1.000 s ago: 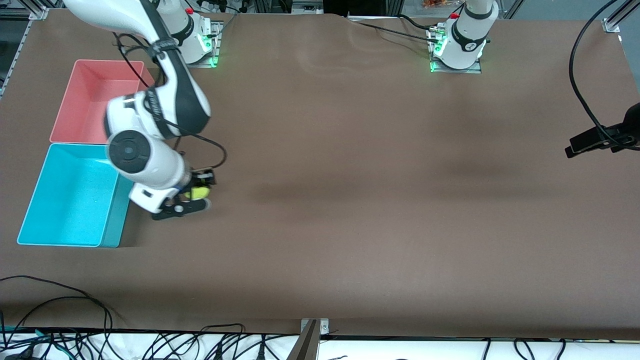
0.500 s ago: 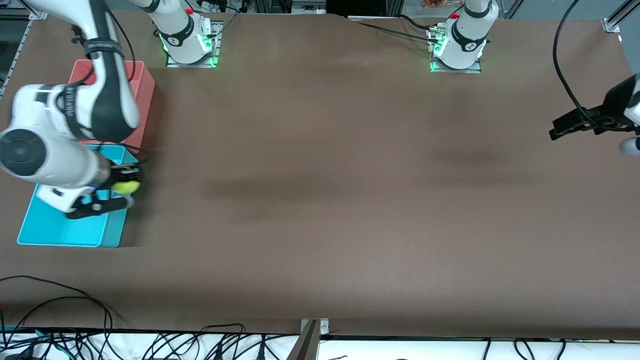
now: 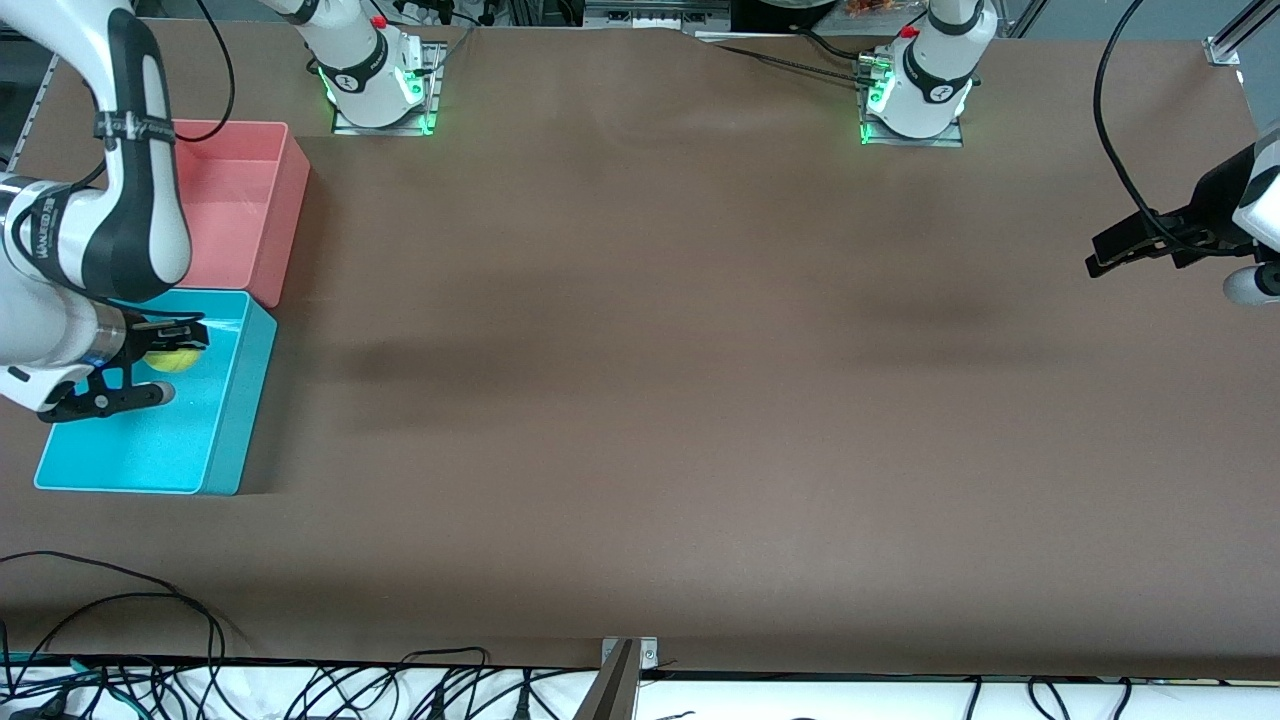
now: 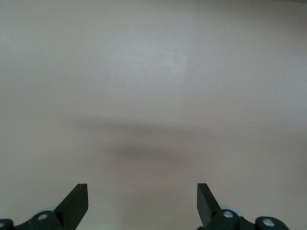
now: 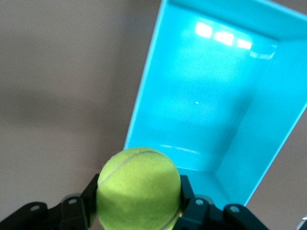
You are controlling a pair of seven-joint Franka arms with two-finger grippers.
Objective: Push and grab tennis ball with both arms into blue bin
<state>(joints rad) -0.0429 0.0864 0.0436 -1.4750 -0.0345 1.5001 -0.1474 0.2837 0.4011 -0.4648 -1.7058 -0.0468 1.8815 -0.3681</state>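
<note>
The robot's right gripper will release the tennis ball, now held in the air over the blue bin, inside the blue bin, at the end [image 3: 204,340] [image 5: 177,149] beside the pink bin.
My right gripper [image 3: 165,362] is shut on the yellow-green tennis ball [image 3: 172,360] and holds it in the air over the blue bin [image 3: 225,400]. In the right wrist view the ball [image 5: 138,188] sits between the black fingers [image 5: 184,191], with the blue bin [image 5: 144,100] below. My left gripper [image 3: 1120,250] hangs open and empty over the bare table at the left arm's end. In the left wrist view its fingertips [image 4: 76,201] stand wide apart over plain table.
A pink bin [image 3: 285,200] stands touching the blue bin, farther from the front camera. Cables lie along the table's front edge [image 3: 300,680]. The brown table [image 3: 650,350] spreads between the arms.
My right gripper has carried the tennis ball from beside the blue bin to over it. My left gripper has come a little inward over the table.
</note>
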